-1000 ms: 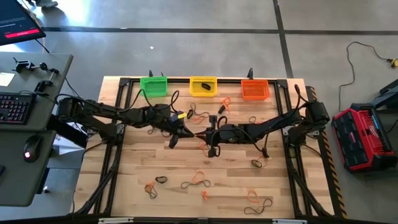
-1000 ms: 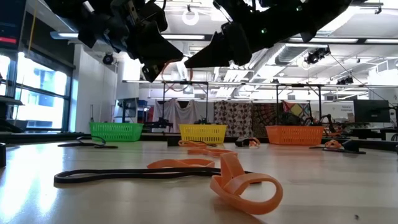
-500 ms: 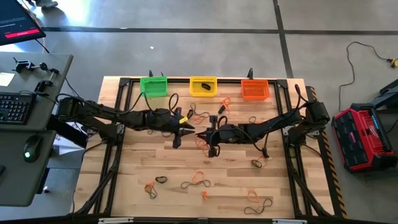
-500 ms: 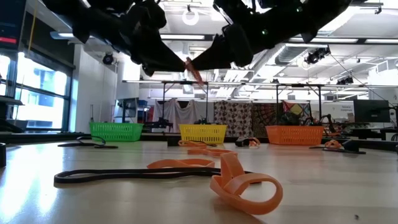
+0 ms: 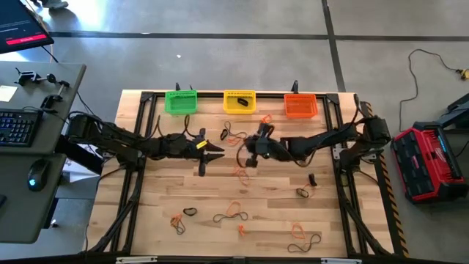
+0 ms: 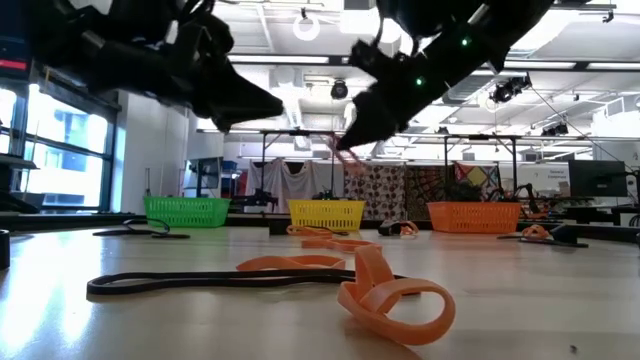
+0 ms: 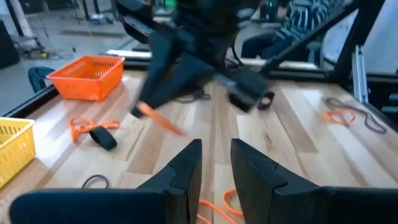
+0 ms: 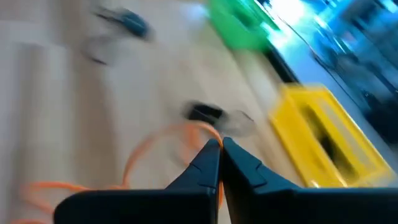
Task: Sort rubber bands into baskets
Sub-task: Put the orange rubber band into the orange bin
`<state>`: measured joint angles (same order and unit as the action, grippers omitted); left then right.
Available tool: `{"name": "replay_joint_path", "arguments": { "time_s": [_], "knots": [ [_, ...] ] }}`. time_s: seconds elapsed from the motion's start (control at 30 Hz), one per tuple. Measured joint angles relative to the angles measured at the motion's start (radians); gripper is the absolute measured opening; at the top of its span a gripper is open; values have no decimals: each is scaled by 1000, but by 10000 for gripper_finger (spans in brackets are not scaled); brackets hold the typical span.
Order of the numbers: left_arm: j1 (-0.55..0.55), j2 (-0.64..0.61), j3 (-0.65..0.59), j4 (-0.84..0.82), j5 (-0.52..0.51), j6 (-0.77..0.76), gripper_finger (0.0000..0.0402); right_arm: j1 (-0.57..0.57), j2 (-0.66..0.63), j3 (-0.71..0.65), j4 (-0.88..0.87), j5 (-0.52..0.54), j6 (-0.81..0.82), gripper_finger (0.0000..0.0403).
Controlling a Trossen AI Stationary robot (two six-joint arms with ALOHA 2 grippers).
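Observation:
My right gripper holds the orange rubber band. It will let go of it on the bottom of the empty orange basket (image 5: 300,108).
My right gripper (image 5: 248,149) is above the table's middle, in front of the yellow basket (image 5: 239,101), and is shut on an orange rubber band (image 8: 163,144). The band also shows in the left wrist view (image 7: 158,119) and the low view (image 6: 347,160). My left gripper (image 5: 218,152) is a little to its left, open and empty; its fingers (image 7: 186,167) point at the right gripper. The green basket (image 5: 181,101) and the orange basket (image 5: 300,105) stand along the far edge. Several orange and dark bands (image 5: 234,211) lie flat on the table. My right gripper pinches the orange band at one spot of its loop (image 8: 200,129) between its two fingertips. The fingers slant down from the table's right. The band hangs slack below the fingertips (image 6: 352,148), clear of the table.
Loose bands lie near the far middle (image 5: 233,134), by the right arm (image 5: 302,192) and along the near edge (image 5: 304,236). In the low view an orange loop (image 6: 395,300) and a long dark band (image 6: 180,282) lie close to the camera. The arms' black frame rails (image 5: 139,147) run along both sides.
The two grippers stood tip to tip over the table's middle, with the orange band between them half a second ago. They have drawn apart. My right gripper has gone toward the far edge with the band. My left gripper has drawn back toward the left edge, empty.

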<state>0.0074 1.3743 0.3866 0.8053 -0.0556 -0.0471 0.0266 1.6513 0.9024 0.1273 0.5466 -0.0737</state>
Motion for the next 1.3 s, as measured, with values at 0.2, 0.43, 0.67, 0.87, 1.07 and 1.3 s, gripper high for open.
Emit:
{"name": "replay_joint_path", "arguments": {
  "time_s": [0.2, 0.43, 0.67, 0.87, 1.07, 1.3],
  "knots": [
    [0, 0, -64, 141, -4, -2, 78, -134, -72, 0, -200, 91, 93, 0],
    [0, 0, -116, 188, -4, -11, 78, -336, -138, 0, -377, 164, 168, 0],
    [-5, 0, -129, 194, -5, -54, 78, -538, -155, 0, -473, 177, 214, 0],
    [-11, 0, -129, 212, -5, -50, 78, -685, -155, 0, -511, 124, 235, 0],
    [-10, 0, -129, 210, -5, -38, 78, -807, -153, 0, -512, -20, 264, 0],
    [-10, 0, -129, 210, -5, -35, 78, -890, -146, 0, -552, -171, 362, 0]
  ]
}}
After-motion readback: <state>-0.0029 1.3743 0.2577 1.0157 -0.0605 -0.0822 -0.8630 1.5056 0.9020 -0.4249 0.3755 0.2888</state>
